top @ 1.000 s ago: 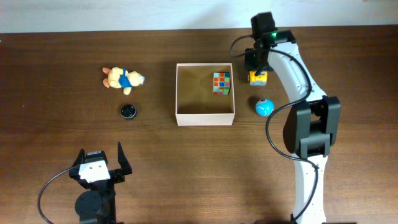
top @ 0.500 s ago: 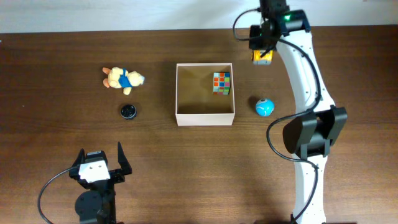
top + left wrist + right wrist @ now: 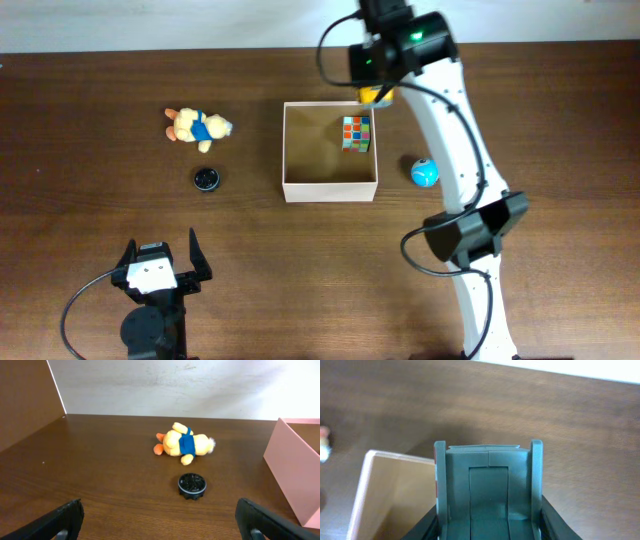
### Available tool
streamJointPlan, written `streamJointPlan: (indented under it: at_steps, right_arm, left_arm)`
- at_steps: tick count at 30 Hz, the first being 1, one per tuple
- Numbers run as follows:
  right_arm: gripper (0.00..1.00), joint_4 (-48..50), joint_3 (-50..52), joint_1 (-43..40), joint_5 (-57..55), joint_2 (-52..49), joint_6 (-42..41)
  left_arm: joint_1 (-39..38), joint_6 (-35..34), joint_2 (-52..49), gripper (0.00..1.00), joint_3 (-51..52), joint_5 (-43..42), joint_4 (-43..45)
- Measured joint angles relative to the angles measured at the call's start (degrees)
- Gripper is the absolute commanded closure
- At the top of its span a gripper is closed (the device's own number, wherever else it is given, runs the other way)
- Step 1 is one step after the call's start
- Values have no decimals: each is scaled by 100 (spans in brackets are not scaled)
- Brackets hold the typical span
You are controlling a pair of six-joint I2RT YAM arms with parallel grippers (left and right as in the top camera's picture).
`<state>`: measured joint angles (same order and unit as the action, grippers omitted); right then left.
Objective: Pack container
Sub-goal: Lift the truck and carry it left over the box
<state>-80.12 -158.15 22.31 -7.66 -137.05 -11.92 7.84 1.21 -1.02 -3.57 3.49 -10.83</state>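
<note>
Next, my right gripper lets go of the small yellow toy inside the box [image 3: 299, 157], beside the box's side nearest the yellow plush.
The container [image 3: 330, 190] is a square cream cardboard box at mid table, with a colour cube [image 3: 356, 133] in its far right corner. My right gripper [image 3: 375, 93] hangs over the box's far right corner, shut on a small yellow toy [image 3: 378, 97]. In the right wrist view the toy's grey-green underside [image 3: 489, 490] fills the space between the fingers [image 3: 489, 527], and the box [image 3: 375, 490] lies below to the left. My left gripper [image 3: 160, 258] rests open and empty at the near left; its fingers [image 3: 160, 520] frame bare table.
A yellow plush in blue [image 3: 195, 127] [image 3: 184, 445] and a black round cap [image 3: 206, 179] [image 3: 192, 485] lie left of the box. A blue ball [image 3: 424, 172] lies right of it. The box wall [image 3: 295, 465] shows at the right of the left wrist view.
My right gripper lifted the yellow toy off the table to the right of the box and carried it left to the box's far right corner. The left arm has not moved.
</note>
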Motion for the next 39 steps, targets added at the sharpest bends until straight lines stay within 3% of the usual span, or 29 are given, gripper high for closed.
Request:
streamJointPlan:
  at_steps: [11, 39]
  right_arm:
    - [70, -278, 7, 595, 0, 0, -321]
    - [70, 1746, 2354, 997, 20, -4, -1488]
  left_arm:
    - [0, 0, 0, 1, 0, 0, 0]
    - [0, 0, 0, 1, 0, 0, 0]
